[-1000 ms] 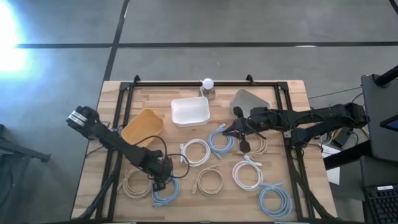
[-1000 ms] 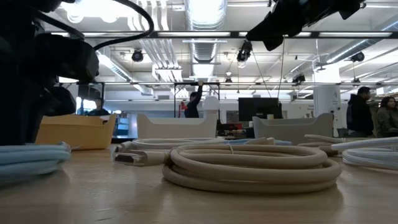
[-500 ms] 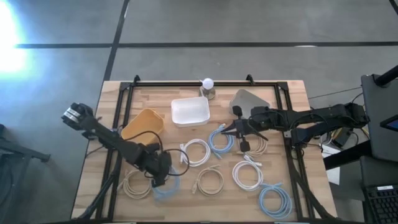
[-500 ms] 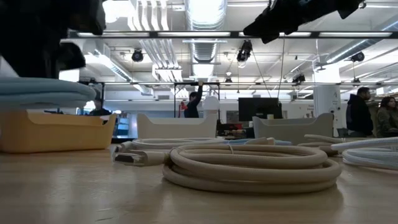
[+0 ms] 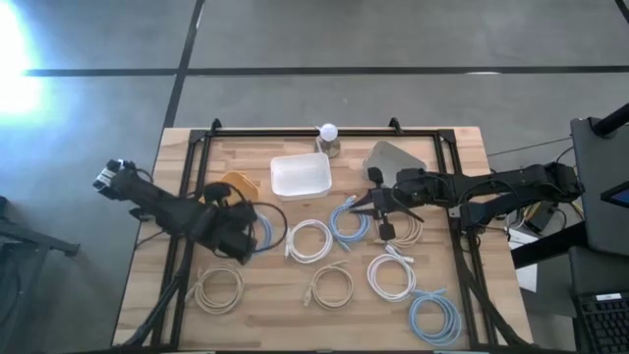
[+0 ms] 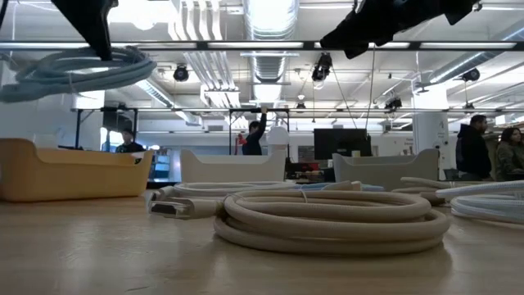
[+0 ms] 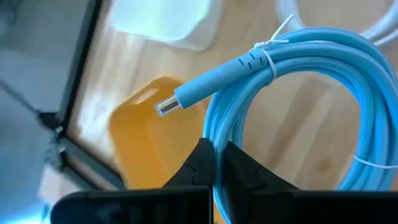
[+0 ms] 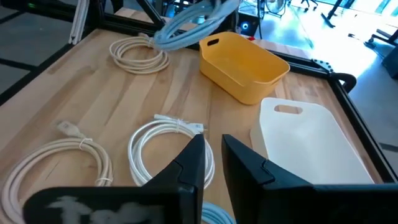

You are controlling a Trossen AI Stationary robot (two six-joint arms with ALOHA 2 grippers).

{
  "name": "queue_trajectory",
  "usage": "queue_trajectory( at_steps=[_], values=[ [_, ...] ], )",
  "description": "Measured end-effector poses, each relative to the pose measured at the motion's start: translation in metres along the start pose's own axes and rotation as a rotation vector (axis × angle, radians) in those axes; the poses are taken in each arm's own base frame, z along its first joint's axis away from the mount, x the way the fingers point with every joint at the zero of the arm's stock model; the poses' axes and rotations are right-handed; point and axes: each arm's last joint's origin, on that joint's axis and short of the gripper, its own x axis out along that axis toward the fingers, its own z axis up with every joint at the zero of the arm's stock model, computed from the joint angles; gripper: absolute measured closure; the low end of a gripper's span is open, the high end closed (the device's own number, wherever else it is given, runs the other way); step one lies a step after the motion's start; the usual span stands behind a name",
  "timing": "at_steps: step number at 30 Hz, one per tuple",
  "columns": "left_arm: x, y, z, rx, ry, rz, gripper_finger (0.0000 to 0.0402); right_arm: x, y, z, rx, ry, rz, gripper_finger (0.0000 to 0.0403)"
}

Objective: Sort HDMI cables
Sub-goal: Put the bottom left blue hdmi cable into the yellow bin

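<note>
Next, my left gripper releases the light blue HDMI coil inside the yellow bin (image 5: 230, 209) (image 7: 169, 140), close to its middle.
My left gripper (image 5: 243, 232) is shut on a light blue HDMI coil (image 5: 261, 231), held in the air beside the yellow bin (image 5: 232, 189). In the low view the coil (image 6: 75, 70) hangs high above the table under the gripper. Its connector (image 7: 181, 99) sticks out free over the yellow bin (image 7: 146, 146). My right gripper (image 5: 377, 208) waits partly open above another light blue coil (image 5: 348, 222) and a beige coil (image 5: 409, 230). Lying flat are a white coil (image 5: 313, 240), two beige coils (image 5: 218, 290) (image 5: 330, 286), a white coil (image 5: 392, 276) and a blue coil (image 5: 432, 317). My left gripper pinches the blue coil's bundled loops (image 7: 217, 134) between its two fingers, a short way along from the connector. The fingers (image 7: 200, 160) come from above and lie across the strands. The coil is lifted clear of the table and hangs roughly level below the gripper.
A white bin (image 5: 300, 175) and a grey bin (image 5: 394, 157) stand toward the far edge, with a small white ball-topped object (image 5: 328, 133) between them. A black frame (image 5: 197, 157) runs round the tabletop. People stand in the room behind the table.
My left gripper, shut on the blue coil, has risen from the near left part of the table and moved toward the far edge, up to the yellow bin. The coil has come off the tabletop and now hangs clear. The right arm has kept still.
</note>
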Motion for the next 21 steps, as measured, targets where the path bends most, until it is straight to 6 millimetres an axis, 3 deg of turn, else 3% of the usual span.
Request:
queue_trajectory(
  at_steps=[8,21],
  values=[
    [0.009,0.032,0.019,-0.082,0.02,0.07,0.0391,0.0,0.0,0.0,0.007,0.001,0.001,0.0294],
    [0.051,0.093,0.037,-0.113,0.208,0.177,0.039,0.0,0.0,-0.002,0.079,0.017,0.003,0.0222]
  ],
)
